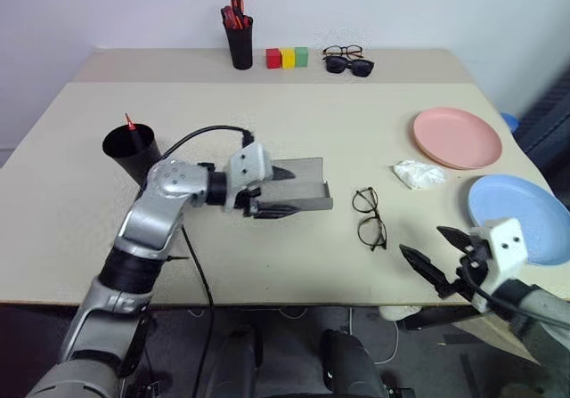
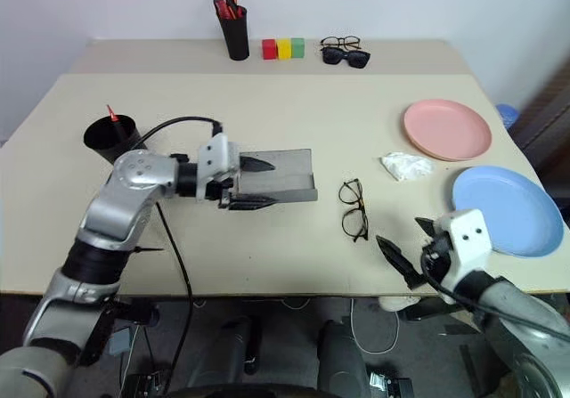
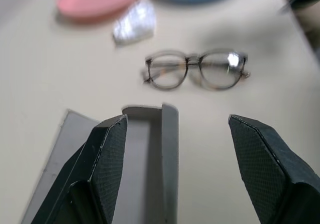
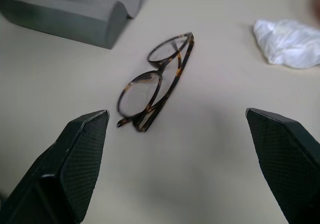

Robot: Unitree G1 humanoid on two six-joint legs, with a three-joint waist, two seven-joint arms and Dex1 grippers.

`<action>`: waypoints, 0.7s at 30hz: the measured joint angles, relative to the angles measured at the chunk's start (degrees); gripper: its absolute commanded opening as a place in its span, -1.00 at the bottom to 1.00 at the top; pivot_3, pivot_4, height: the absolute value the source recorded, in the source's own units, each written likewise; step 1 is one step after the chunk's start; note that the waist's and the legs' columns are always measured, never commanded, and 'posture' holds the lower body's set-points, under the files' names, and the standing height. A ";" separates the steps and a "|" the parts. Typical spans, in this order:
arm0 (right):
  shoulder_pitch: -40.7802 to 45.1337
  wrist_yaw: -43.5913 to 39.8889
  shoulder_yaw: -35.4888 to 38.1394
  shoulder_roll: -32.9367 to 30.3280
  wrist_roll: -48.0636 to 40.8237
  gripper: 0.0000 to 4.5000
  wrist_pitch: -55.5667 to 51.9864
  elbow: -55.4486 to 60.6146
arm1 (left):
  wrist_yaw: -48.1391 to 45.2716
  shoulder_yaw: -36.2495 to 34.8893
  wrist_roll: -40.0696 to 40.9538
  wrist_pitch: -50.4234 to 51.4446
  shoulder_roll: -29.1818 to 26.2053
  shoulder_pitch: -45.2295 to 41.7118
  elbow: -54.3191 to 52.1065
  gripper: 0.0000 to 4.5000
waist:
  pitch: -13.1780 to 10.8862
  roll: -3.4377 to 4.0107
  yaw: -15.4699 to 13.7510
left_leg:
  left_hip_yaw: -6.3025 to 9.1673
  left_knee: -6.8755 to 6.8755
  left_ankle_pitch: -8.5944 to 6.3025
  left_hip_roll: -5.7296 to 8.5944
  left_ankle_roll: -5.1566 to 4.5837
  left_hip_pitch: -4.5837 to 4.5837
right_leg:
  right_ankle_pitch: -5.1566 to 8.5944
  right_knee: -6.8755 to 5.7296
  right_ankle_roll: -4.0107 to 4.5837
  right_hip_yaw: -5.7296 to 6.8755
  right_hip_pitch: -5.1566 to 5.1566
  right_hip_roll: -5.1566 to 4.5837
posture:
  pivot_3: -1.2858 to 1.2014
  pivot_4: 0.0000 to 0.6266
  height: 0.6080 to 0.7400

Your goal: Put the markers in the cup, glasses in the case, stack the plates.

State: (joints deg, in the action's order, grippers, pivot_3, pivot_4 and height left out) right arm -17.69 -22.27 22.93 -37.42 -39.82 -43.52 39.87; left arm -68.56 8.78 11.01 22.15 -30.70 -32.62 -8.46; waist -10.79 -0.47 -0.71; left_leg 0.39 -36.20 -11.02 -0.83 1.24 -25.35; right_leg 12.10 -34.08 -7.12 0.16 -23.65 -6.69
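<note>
I should move my right gripper next to the bridge [image 1: 372, 215] [image 4: 160, 72] between the lenses of the folded glasses beside the grey case, and I should close it there.
The grey case [image 1: 307, 191] lies open mid-table. My left gripper [image 1: 280, 191] hovers over its left part, open, with nothing between its fingers. The glasses [image 1: 370, 218] lie folded on the table just right of the case, also in the right wrist view [image 4: 155, 83]. My right gripper [image 1: 439, 250] is open and empty near the front edge, right of the glasses. The black cup [image 1: 131, 150] stands at the left with a red marker tip [image 1: 130, 122] sticking out. The pink plate [image 1: 457, 137] and the blue plate [image 1: 521, 215] lie apart at the right.
A crumpled white tissue [image 1: 419, 174] lies between the glasses and the pink plate. At the back stand a black pen holder [image 1: 239, 40] with red pens, three coloured blocks [image 1: 287, 57], and two other pairs of glasses [image 1: 347, 60]. A black cable [image 1: 191, 255] hangs over the front edge.
</note>
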 measured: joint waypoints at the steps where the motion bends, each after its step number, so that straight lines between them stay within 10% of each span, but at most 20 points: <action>1: 2.78 0.15 -1.80 -0.10 -0.65 1.00 -2.10 -1.50 | -1.38 -0.90 2.09 1.31 -1.75 1.44 -1.25 0.46 | -0.01 -0.02 -0.04 | 0.00 -0.02 0.00 0.01 0.00 -0.01 | 0.00 0.00 0.00 0.00 0.01 0.00 | 0.03 -0.52 1.00; 21: 22.46 -7.41 -14.44 -2.61 3.51 1.00 -7.76 -16.72 | 4.54 -3.18 4.90 0.15 -7.65 5.83 -2.93 0.46 | -0.03 -0.08 0.03 | -0.07 -0.04 0.01 0.02 -0.02 -0.04 | 0.01 -0.03 -0.02 0.02 0.02 0.02 | 0.03 -0.52 1.00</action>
State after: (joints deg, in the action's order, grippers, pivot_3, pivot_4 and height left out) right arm 4.77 -29.68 8.49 -40.03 -36.31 -51.28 23.15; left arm -64.02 5.60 15.91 22.30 -38.35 -26.79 -11.39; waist -10.82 -0.55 -0.69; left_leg 0.32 -36.24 -11.01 -0.81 1.22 -25.39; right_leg 12.10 -34.11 -7.14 0.17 -23.64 -6.67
